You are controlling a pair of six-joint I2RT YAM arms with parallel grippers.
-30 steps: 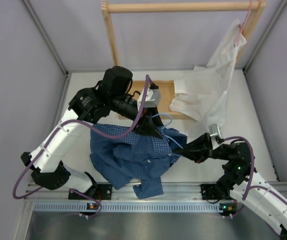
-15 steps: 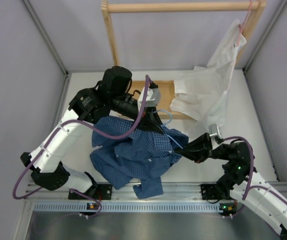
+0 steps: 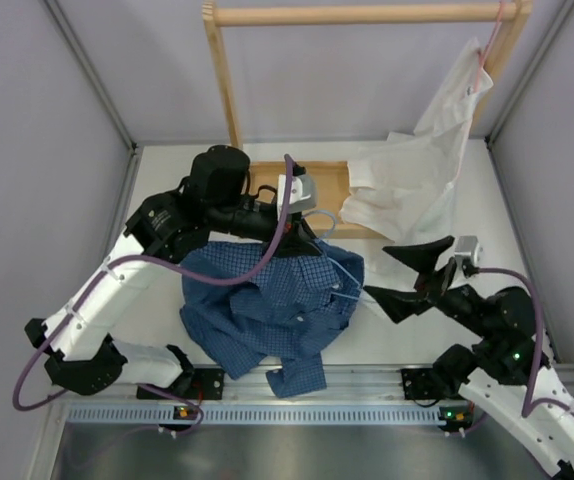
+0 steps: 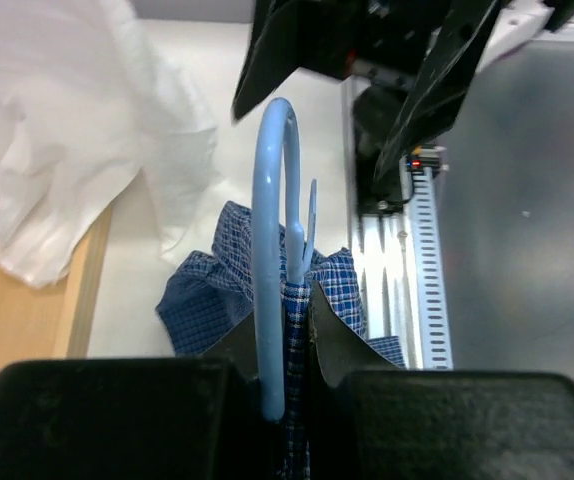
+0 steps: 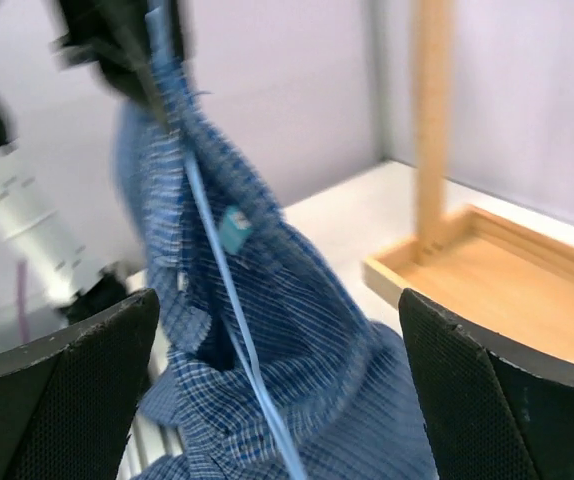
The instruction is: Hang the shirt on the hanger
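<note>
Next, my right gripper closes on the blue checked shirt's edge fold (image 3: pixel 353 276) (image 5: pixel 357 347) next to the end of the light blue hanger arm, farthest away from my left gripper.
The blue checked shirt (image 3: pixel 267 310) hangs in a crumpled bunch from my left gripper (image 3: pixel 302 240) down to the table. In the left wrist view that gripper (image 4: pixel 302 312) is shut, pinching the light blue hanger (image 4: pixel 272 250) at its neck together with a fold of shirt (image 4: pixel 202 290). One hanger arm (image 3: pixel 352 280) sticks out of the cloth toward the right. My right gripper (image 3: pixel 404 275) stands wide open just right of the shirt, holding nothing. Its wrist view faces the shirt (image 5: pixel 307 340) and the hanger wire (image 5: pixel 222 290) between its fingers (image 5: pixel 67 400).
A wooden rack (image 3: pixel 367 14) with a tray base (image 3: pixel 332 180) stands at the back. A white shirt (image 3: pixel 412 175) hangs from its right end on a pink hanger (image 3: pixel 487 45) and drapes onto the table. Grey walls close in on both sides.
My right gripper has opened, let go of the shirt and hanger, and drawn back to the right. My left gripper has closed and shifted slightly back and left with the hanger.
</note>
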